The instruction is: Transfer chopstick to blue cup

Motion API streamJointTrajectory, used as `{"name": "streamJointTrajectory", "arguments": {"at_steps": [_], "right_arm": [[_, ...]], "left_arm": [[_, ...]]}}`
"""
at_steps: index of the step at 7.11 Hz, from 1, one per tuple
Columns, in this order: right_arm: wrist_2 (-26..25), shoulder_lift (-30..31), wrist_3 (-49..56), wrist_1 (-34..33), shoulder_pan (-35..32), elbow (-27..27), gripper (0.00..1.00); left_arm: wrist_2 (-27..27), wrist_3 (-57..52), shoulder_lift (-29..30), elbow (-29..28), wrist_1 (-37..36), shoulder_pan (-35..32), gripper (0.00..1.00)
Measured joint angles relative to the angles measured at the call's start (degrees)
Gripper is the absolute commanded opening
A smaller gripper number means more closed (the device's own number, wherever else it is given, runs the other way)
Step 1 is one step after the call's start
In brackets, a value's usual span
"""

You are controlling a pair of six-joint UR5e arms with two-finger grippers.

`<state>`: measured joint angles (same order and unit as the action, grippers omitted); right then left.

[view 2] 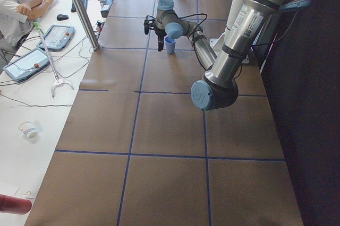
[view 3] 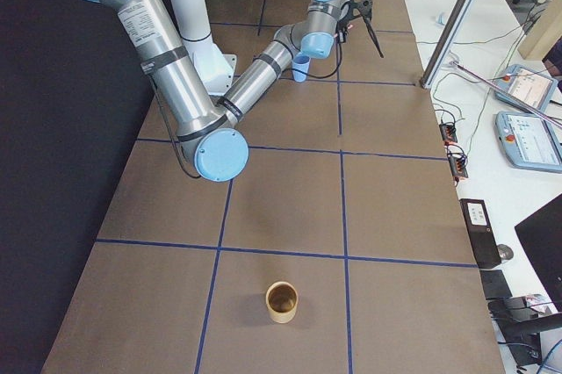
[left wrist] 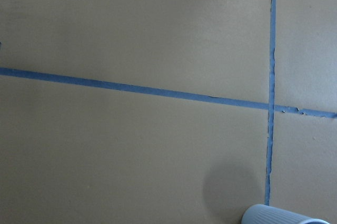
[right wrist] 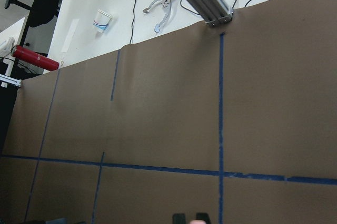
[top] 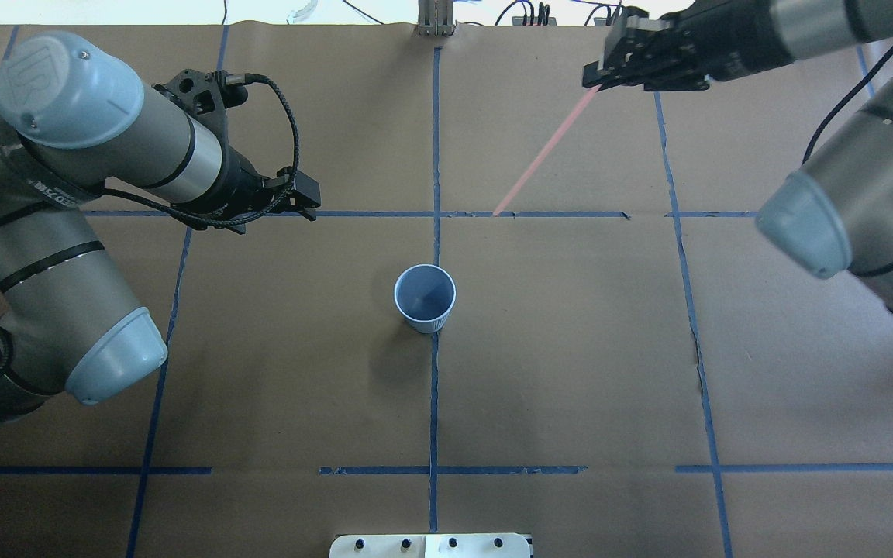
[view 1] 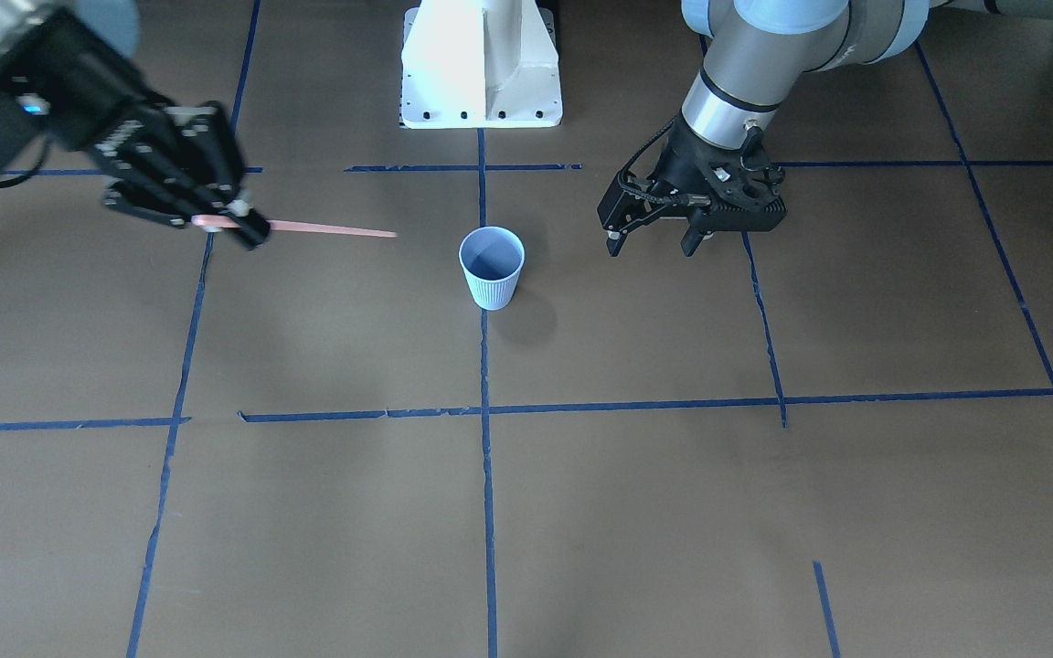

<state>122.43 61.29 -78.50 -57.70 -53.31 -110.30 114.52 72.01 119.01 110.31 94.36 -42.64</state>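
Note:
My right gripper is going to let go of the pinkish chopstick so it leans over the blue cup's near rim (view 1: 468,268), with the chopstick's tip inside the cup.
The blue cup (view 1: 492,265) stands upright on the brown table near its middle; it also shows in the overhead view (top: 425,298) and at the bottom edge of the left wrist view (left wrist: 279,215). My right gripper (view 1: 248,227) is shut on one end of the pinkish chopstick (view 1: 330,228) and holds it in the air, well to the cup's side. In the overhead view the chopstick (top: 543,151) slants down from the right gripper (top: 600,77) toward the cup. My left gripper (view 1: 653,242) is open and empty, hovering on the cup's other side.
The white robot base (view 1: 481,64) stands behind the cup. A tan cup (view 3: 282,301) stands far off near the table's right end. Blue tape lines (top: 435,155) cross the table. An operator (view 2: 16,3) sits beyond the table's far edge.

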Motion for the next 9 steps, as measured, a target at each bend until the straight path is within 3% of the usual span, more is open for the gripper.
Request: {"name": "streamJointTrajectory", "arguments": {"at_steps": [2, 5, 9], "right_arm": [[-11.94, -1.37, -5.63, 0.94, 8.54, -0.39, 0.00], [-21.17, -0.05, -5.39, 0.36, 15.15, -0.52, 0.00], [-25.48, 1.93, -2.69, -2.79, 19.39, -0.68, 0.02]], "left_arm": [[0.00, 0.05, 0.00, -0.22, 0.03, -0.15, 1.00], [0.00, 0.16, -0.08, -0.26, 0.03, -0.16, 1.00], [0.00, 0.26, -0.09, -0.17, 0.12, -0.14, 1.00]]}}
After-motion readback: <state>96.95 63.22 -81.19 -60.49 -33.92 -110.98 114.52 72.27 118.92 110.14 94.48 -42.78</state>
